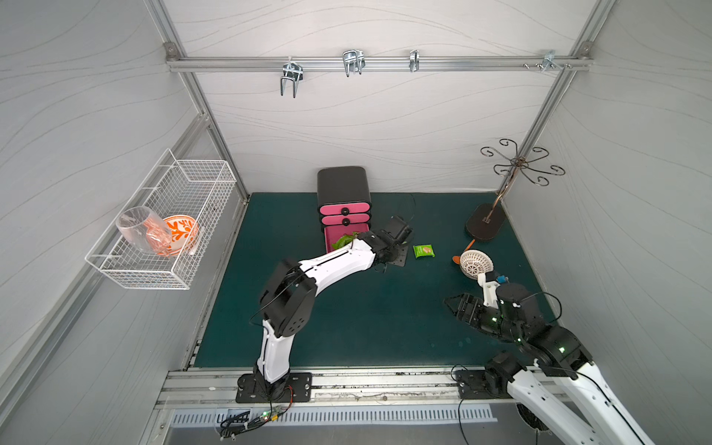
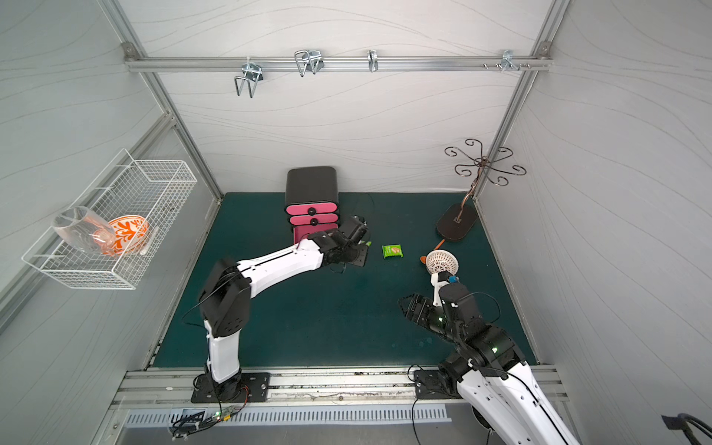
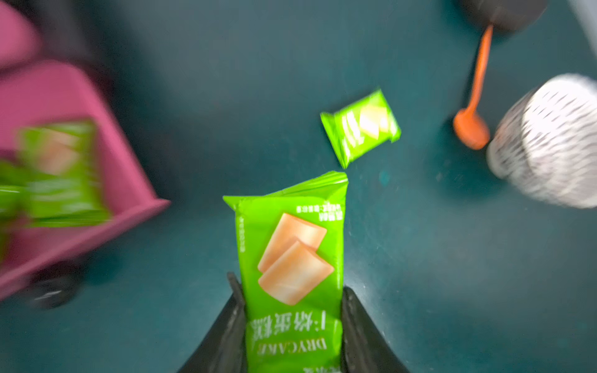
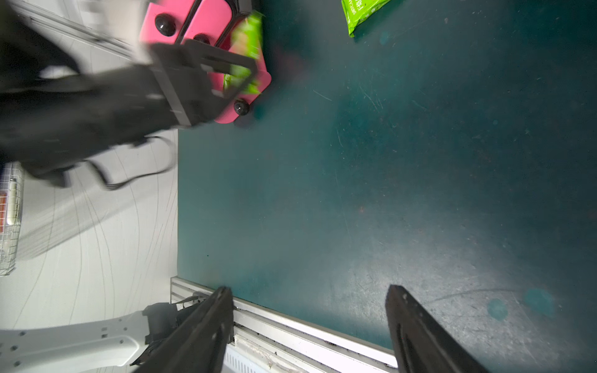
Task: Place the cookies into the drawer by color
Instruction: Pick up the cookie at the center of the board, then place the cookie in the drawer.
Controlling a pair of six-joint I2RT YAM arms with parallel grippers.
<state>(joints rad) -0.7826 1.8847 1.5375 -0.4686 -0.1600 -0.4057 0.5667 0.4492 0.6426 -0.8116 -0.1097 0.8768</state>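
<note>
My left gripper should set the green cookie packet down next to the green cookies in the open pink drawer [image 1: 334, 242].
The drawer cabinet [image 1: 343, 185] [image 2: 311, 185] is black, with its bottom pink drawer [image 1: 330, 239] [image 3: 64, 97] pulled open. Green cookies [image 1: 343, 242] [image 3: 61, 174] [image 4: 248, 35] lie inside it. My left gripper [image 1: 400, 246] [image 2: 364, 246] [image 3: 289, 284] hovers just right of the open drawer, shut on a green cookie packet [image 3: 290, 245] with a biscuit picture. Another green packet [image 1: 424, 251] [image 2: 392, 251] [image 3: 360, 127] [image 4: 365, 13] lies flat on the mat to the right. My right gripper [image 1: 449, 302] [image 2: 402, 302] [image 4: 310, 290] stands open and empty over the front right of the mat.
A white perforated basket [image 1: 477, 262] [image 3: 549, 139] and an orange spoon sit right of the loose packet. A hook stand [image 1: 484, 223] is at the back right. A wire basket [image 1: 165, 227] on the left wall holds a glass and an orange bowl.
</note>
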